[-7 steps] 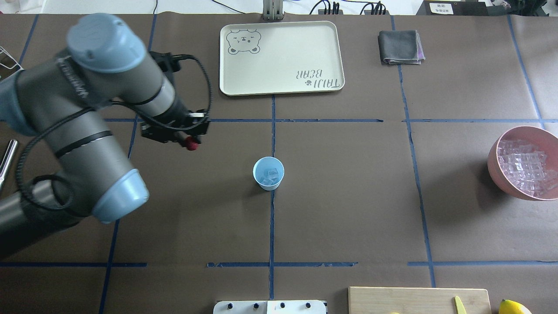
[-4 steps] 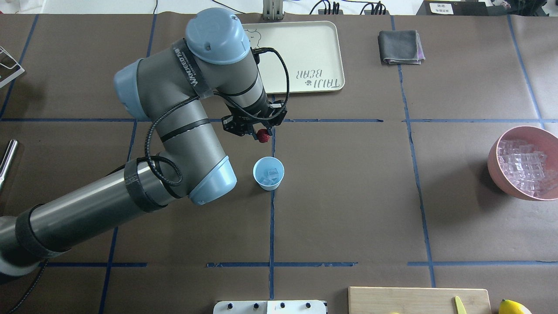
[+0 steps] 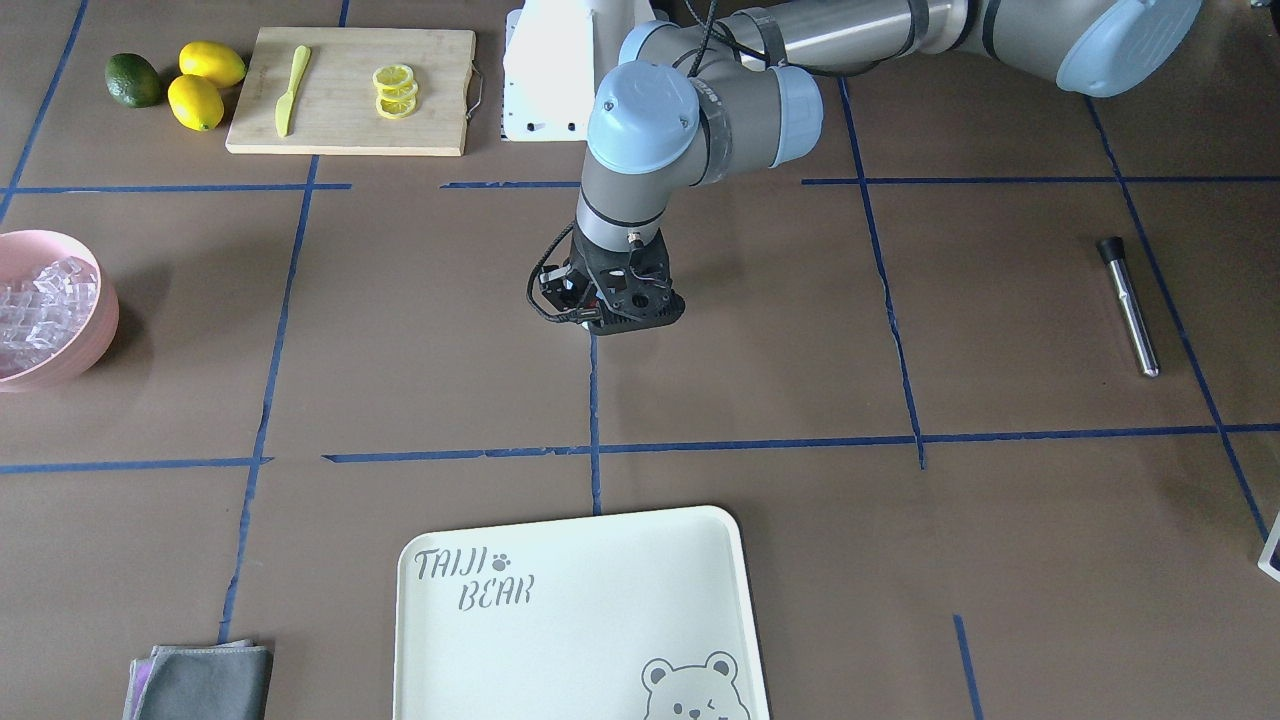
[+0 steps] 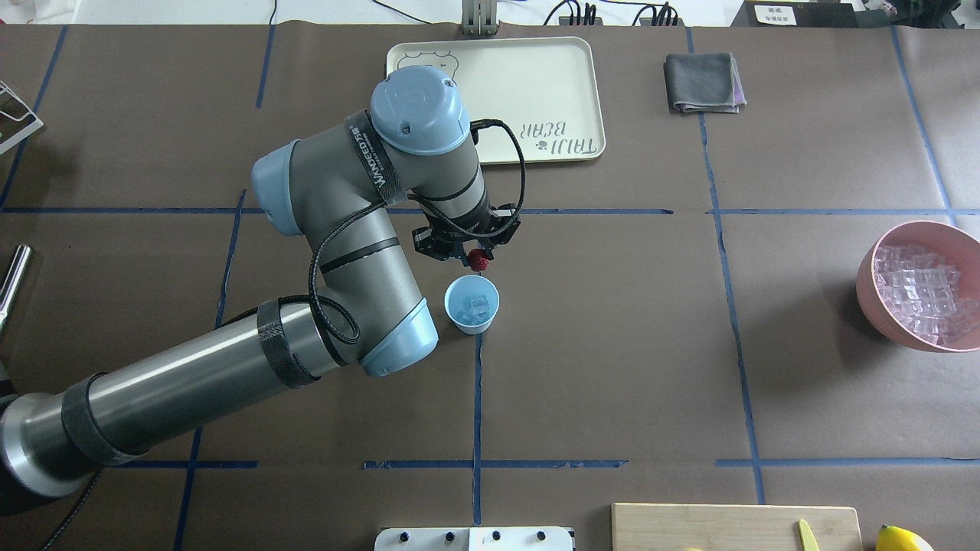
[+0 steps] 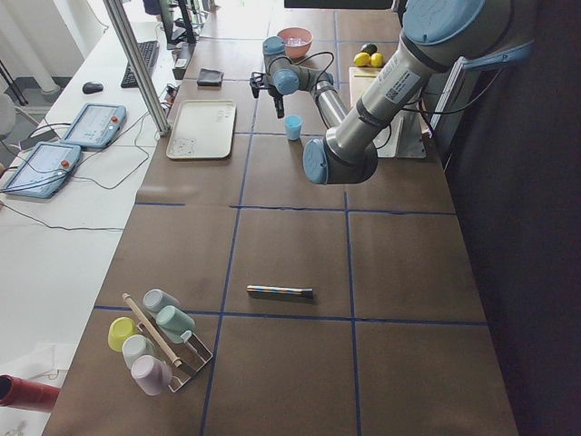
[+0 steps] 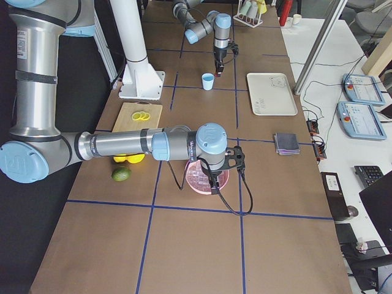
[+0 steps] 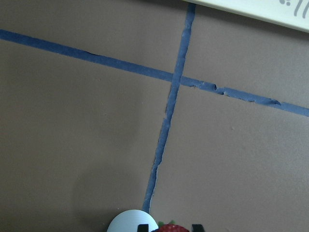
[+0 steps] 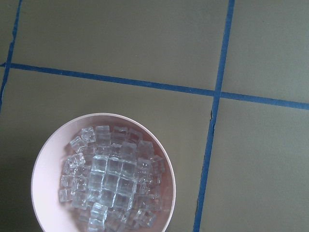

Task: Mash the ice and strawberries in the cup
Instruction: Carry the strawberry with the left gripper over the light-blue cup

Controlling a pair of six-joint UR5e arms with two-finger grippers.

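Note:
The red strawberry, hanging just past the cup's far rim, will be released by my left gripper inside the pale blue cup [image 3: 602, 293], next to the clear ice cubes.
The pale blue cup [image 4: 471, 304] stands on the table's middle line and holds a few clear ice cubes [image 4: 476, 307]. My left gripper [image 4: 475, 257] is shut on the small red strawberry [image 4: 480, 262] and hangs just past the cup's far rim. In the left wrist view the strawberry [image 7: 170, 227] sits between the fingertips [image 7: 195, 227], with the cup's rim [image 7: 130, 221] beside it. In the front view the left gripper [image 3: 610, 315] hides the cup. My right gripper [image 6: 212, 184] hangs over the pink bowl; I cannot tell whether it is open or shut.
A pink bowl [image 4: 871, 285] full of ice cubes [image 8: 113, 176] sits at the right edge. A cream tray [image 4: 528, 84] and a grey cloth [image 4: 703, 83] lie at the far side. A cutting board [image 3: 340, 120] with lemon slices and lemons [image 3: 210, 64] lie near the robot, and a metal rod [image 3: 1130, 305] lies at the left edge.
My left arm has swung from the left side toward the centre, carrying the strawberry, and now holds it just beyond the cup's rim. The cup and ice have not moved.

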